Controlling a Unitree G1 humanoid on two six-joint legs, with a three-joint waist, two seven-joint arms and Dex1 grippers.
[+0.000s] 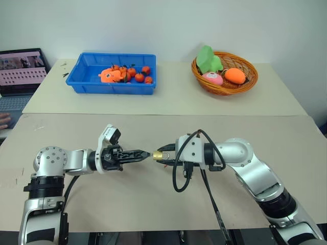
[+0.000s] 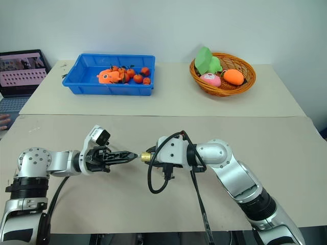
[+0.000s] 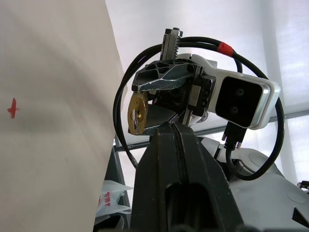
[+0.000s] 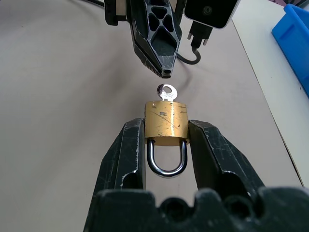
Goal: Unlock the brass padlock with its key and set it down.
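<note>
My shut left gripper is just short of the silver key, so it should open, move in and grip the key's head (image 4: 167, 91) before turning it.
The brass padlock (image 4: 167, 123) is small and gold-yellow, and both legs of its silver shackle sit in the body. My right gripper (image 4: 166, 137) is shut on it, with one black finger (image 4: 133, 150) on each side. A silver key (image 4: 167, 92) sticks out of the padlock's bottom and points at my left gripper (image 4: 165, 72). That gripper is shut with nothing in it, its tip a little short of the key's head. In the head views both grippers meet tip to tip above the near table, left gripper (image 1: 144, 153) facing the padlock (image 1: 162, 154).
A blue bin (image 1: 113, 90) with small oranges stands at the back left, and a wicker basket (image 1: 225, 87) of toys at the back right. A laptop (image 1: 20, 69) and a person's hand (image 1: 4, 120) are at the far left. A black cable (image 1: 179, 178) loops under my right wrist.
</note>
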